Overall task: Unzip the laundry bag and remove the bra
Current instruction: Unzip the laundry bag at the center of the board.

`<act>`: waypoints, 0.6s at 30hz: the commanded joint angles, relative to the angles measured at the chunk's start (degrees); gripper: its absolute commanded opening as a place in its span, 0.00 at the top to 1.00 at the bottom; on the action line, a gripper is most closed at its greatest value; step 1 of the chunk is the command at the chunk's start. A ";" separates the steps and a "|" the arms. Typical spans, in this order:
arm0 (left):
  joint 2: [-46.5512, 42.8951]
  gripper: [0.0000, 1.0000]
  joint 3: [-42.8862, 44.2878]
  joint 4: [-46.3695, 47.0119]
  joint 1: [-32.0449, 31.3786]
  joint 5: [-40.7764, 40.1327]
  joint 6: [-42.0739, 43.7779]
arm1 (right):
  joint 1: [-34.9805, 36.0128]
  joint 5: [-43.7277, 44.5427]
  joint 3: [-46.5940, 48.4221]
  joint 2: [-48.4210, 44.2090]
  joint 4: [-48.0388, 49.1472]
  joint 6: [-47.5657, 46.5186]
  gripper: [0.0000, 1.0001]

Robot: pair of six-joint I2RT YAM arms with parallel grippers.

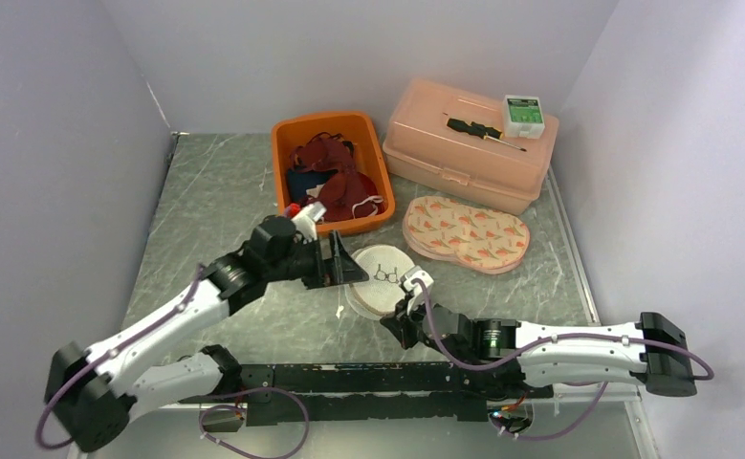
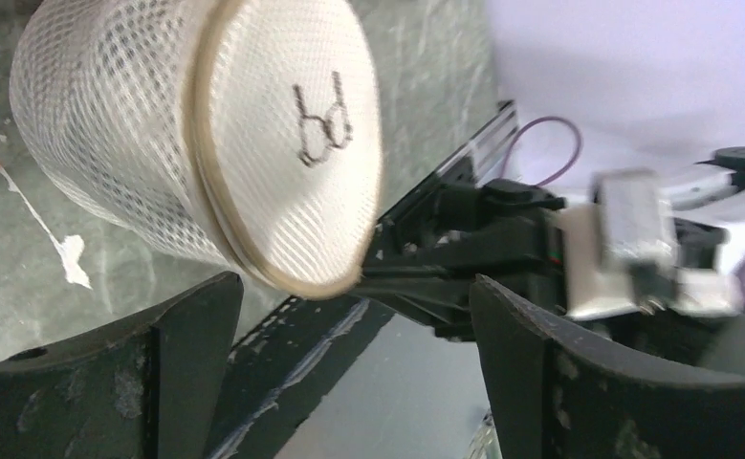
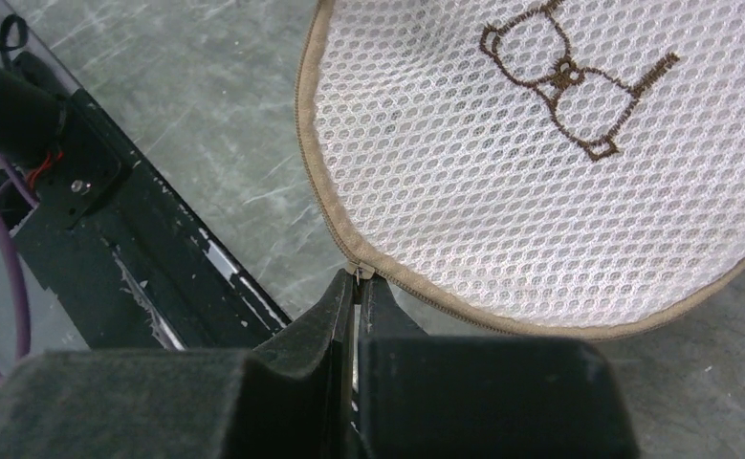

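Observation:
The laundry bag's rim lies loose while my right gripper has the zipper pull, so next my left gripper pinches the tan trim nearby [image 2: 277,276] to hold the bag steady before unzipping.
The laundry bag [image 1: 380,277] is a round white mesh case with tan trim and a brown bra emblem, lying on the table between my two arms. In the left wrist view the laundry bag [image 2: 206,134] sits just beyond my left gripper [image 2: 354,316], whose jaws stand wide apart with nothing between them. My left gripper [image 1: 347,264] is at the bag's left edge. My right gripper [image 3: 359,279] is shut on the small zipper pull [image 3: 361,272] at the near rim of the laundry bag [image 3: 559,172]. My right gripper [image 1: 397,308] is at the bag's near right side. The bra is hidden.
An orange bin [image 1: 292,134] of red and dark garments stands behind the bag. A peach patterned pouch [image 1: 466,234] lies to the right, with a pink lidded box [image 1: 469,143] carrying a screwdriver [image 1: 483,131] behind it. The black arm rail [image 1: 349,378] runs along the near edge.

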 commanded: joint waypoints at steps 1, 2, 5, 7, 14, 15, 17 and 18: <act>-9.55 0.06 -4.50 -3.15 -2.89 -9.24 -10.75 | 0.32 4.02 2.51 1.91 3.16 2.48 1.00; -10.94 0.06 -5.43 -3.33 -4.41 -11.22 -12.57 | 0.29 4.21 2.63 2.23 3.31 2.52 1.00; -12.42 0.06 -6.12 -3.70 -10.93 -18.28 -17.47 | 0.32 4.42 3.02 3.20 3.82 2.47 1.00; -10.22 0.07 -5.49 -2.61 -15.55 -22.15 -19.96 | 0.25 4.51 3.68 4.17 3.71 2.24 1.00; 0.69 0.17 -1.71 -0.44 -20.71 -27.67 -24.75 | 0.27 3.84 4.47 6.34 5.19 1.41 1.00; 1.09 0.19 -1.84 -0.05 -20.70 -28.49 -25.43 | 0.30 3.74 4.49 6.56 5.24 1.37 1.00; 1.52 0.23 -2.22 0.92 -20.72 -30.02 -26.51 | 0.23 3.49 4.35 6.48 5.37 1.11 1.00; 1.75 0.25 -2.30 1.02 -20.73 -30.76 -26.87 | 0.30 3.32 4.25 6.35 5.37 1.09 1.00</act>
